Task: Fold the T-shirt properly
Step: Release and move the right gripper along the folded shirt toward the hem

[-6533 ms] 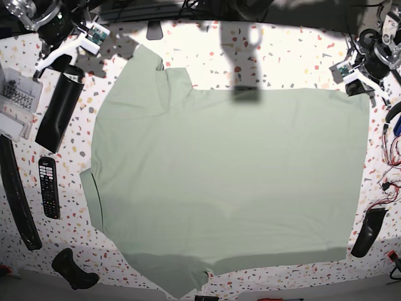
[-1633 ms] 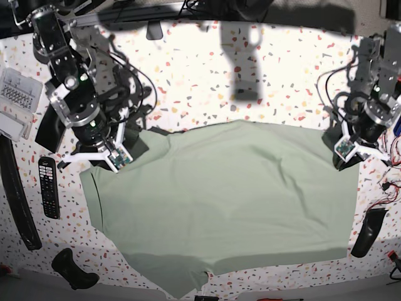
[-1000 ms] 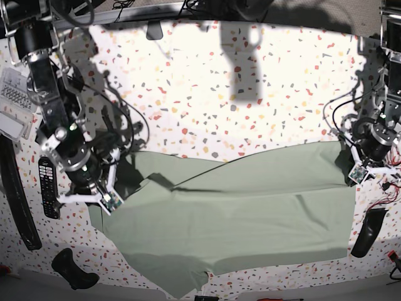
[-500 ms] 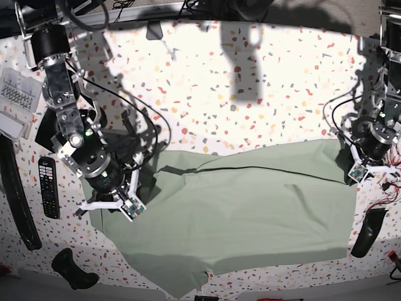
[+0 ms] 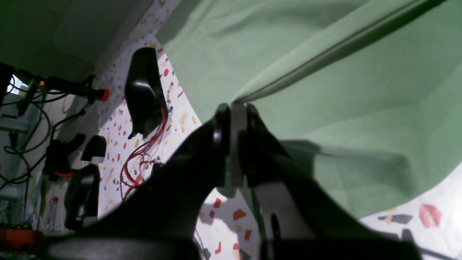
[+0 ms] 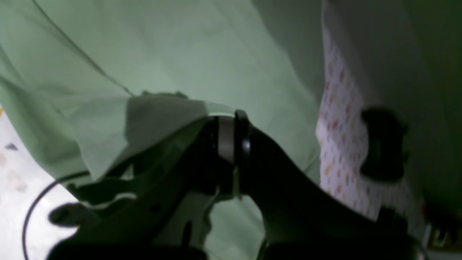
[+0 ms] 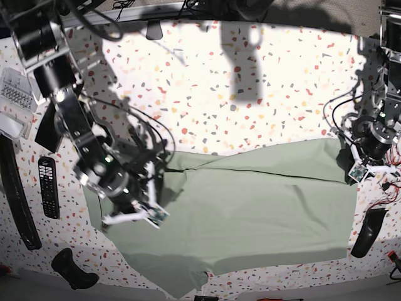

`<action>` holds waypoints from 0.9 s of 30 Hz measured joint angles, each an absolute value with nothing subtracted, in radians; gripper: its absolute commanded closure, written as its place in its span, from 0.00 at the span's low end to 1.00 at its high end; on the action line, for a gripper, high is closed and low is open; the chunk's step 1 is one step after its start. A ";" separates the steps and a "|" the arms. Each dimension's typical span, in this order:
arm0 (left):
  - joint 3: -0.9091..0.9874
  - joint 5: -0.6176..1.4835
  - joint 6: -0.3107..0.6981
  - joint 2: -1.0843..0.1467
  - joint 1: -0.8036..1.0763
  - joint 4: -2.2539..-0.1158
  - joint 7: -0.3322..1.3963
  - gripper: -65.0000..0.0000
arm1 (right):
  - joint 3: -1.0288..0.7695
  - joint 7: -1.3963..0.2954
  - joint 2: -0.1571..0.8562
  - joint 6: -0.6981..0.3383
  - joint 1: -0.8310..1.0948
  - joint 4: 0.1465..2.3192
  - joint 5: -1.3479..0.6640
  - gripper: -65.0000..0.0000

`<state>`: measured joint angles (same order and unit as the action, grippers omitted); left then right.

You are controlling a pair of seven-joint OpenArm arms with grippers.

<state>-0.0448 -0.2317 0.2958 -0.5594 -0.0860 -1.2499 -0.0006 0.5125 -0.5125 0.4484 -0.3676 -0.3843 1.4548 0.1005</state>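
My right gripper has the T-shirt's bunched corner. Next, I lay it down on the T-shirt (image 7: 180, 180), farther from me than the T-shirt's fold edge.
The pale green T-shirt (image 7: 250, 200) lies on the speckled table with its far half pulled forward over the near half. A long fold edge runs across it. My right gripper (image 7: 156, 191) is over the shirt's left part, shut on a bunched corner of cloth. In the right wrist view the T-shirt (image 6: 180, 54) fills only part of the frame, with table showing at both sides, and the right gripper (image 6: 226, 121) pinches fabric. My left gripper (image 7: 346, 164) stays at the shirt's right edge. In the left wrist view the left gripper (image 5: 232, 108) is shut on the folded edge of the T-shirt (image 5: 343, 90).
A remote (image 7: 48, 187), a long black strip (image 7: 15, 194) and a clear parts box (image 7: 15, 100) lie along the left side. A black handle (image 7: 74, 268) sits front left. On the right are a black holder (image 7: 368, 232) and red wires (image 7: 391, 182).
My right gripper has moved toward the front and to the right, dragging the shirt's left corner further over the cloth. The left gripper has also moved toward the front, still gripping.
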 measured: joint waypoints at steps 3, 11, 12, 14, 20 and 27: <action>-0.045 -0.232 0.295 -0.559 -0.086 -1.250 0.000 1.00 | 0.571 -0.527 0.440 -0.368 -0.430 1.435 0.102 1.00; -0.045 -0.232 0.295 -0.559 -0.086 -1.250 0.000 1.00 | 0.600 -0.532 0.373 -0.368 -0.441 1.433 0.149 1.00; -0.045 -0.232 0.295 -0.559 -0.086 -1.250 0.000 1.00 | 0.600 -0.532 0.370 -0.368 -0.441 1.433 0.150 1.00; -0.045 -0.232 0.295 -0.559 -0.086 -1.250 0.000 1.00 | 0.600 -0.537 0.371 -0.368 -0.441 1.433 0.153 1.00; -0.045 -0.233 0.295 -0.557 -0.116 -1.181 -0.001 1.00 | 0.594 -0.605 0.374 -0.292 -0.441 1.433 0.152 1.00; -0.045 -0.231 0.296 -0.557 -0.224 -1.036 -0.004 1.00 | 0.585 -0.676 0.374 -0.231 -0.443 1.433 0.152 1.00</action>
<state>-0.0448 -0.2314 0.2962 -0.5568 -0.2237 -1.0363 -0.0044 0.5854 -0.6762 0.3737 -0.2310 -0.4427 1.4330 0.1520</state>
